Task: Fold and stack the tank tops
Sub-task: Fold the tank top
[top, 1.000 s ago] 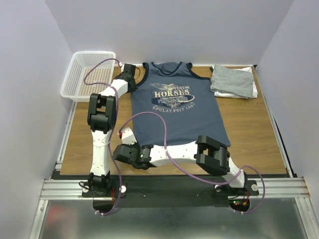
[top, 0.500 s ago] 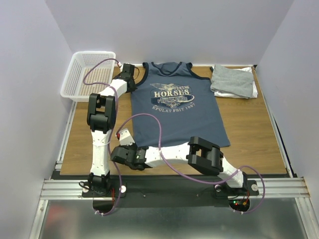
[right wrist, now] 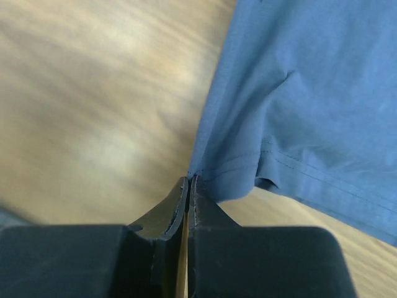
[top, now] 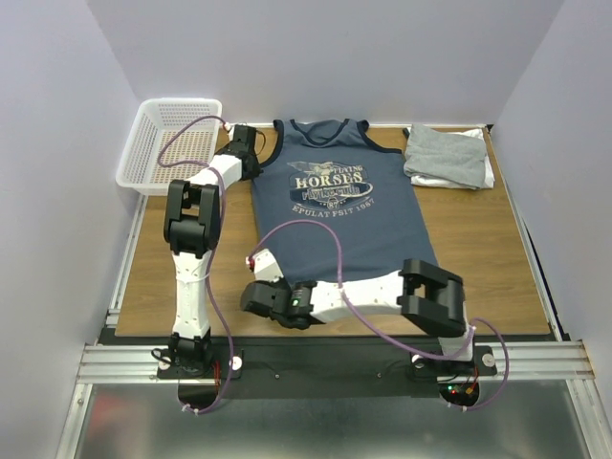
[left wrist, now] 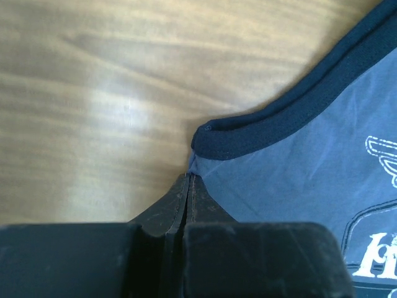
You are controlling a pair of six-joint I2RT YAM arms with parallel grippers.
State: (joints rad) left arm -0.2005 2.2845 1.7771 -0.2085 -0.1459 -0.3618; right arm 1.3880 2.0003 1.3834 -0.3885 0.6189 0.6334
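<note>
The navy tank top is pinched only at its edge below the armhole trim by my left gripper, so the gripper needs to open and take the trim's corner (left wrist: 206, 143) before folding.
The navy tank top (top: 339, 206) with a pale "HORSES" print lies flat, front up, in the middle of the table. My left gripper (top: 254, 164) is at its left armhole. In the left wrist view the left gripper (left wrist: 189, 178) is shut on the navy tank top (left wrist: 298, 167), pinching it just below the dark trim. My right gripper (top: 261, 279) is at the near left hem corner. In the right wrist view the right gripper (right wrist: 190, 180) is shut on that corner of the navy tank top (right wrist: 310, 93). Folded grey and white tank tops (top: 448, 158) are stacked at the back right.
A white mesh basket (top: 170, 143) stands at the back left corner. Bare wooden table (top: 478, 249) shows to the right of the shirt and on its left by the left arm. The right arm's elbow (top: 432, 298) hangs over the near edge.
My right gripper has closed onto the hem corner and shifted a little to the right, its elbow swinging right too. The left gripper has stayed shut at the armhole.
</note>
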